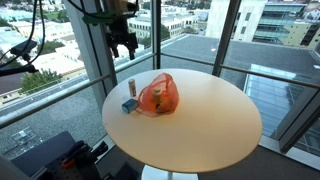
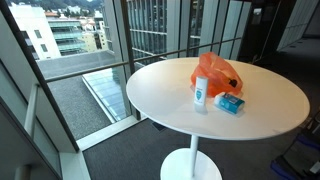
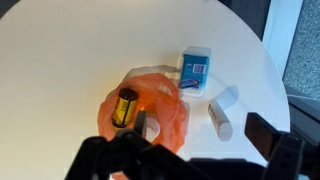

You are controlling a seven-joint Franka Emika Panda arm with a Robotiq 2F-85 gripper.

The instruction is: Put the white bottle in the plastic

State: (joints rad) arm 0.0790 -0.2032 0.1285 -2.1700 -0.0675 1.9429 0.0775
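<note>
Next, I bring my gripper to the top of the white bottle [image 1: 131, 83] [image 3: 225, 130] standing beside the blue and white box, and close it there.
A small white bottle [image 1: 131, 88] stands upright on the round white table [image 1: 200, 130], beside an orange plastic bag [image 1: 158, 95]. Both also show in an exterior view, the bottle [image 2: 201, 93] in front of the bag [image 2: 216, 75]. In the wrist view the bottle [image 3: 221, 118] is just right of the bag [image 3: 150, 105], which holds a yellow and black can [image 3: 125, 106]. My gripper [image 1: 122, 42] hangs open and empty well above the table; its fingers [image 3: 203, 135] straddle the area over the bottle and the bag's edge.
A blue and white box [image 1: 129, 105] lies on the table next to the bottle, also seen in an exterior view [image 2: 229, 103] and in the wrist view [image 3: 196, 72]. Glass walls and a railing surround the table. The table edge [image 3: 270, 80] is close to the bottle.
</note>
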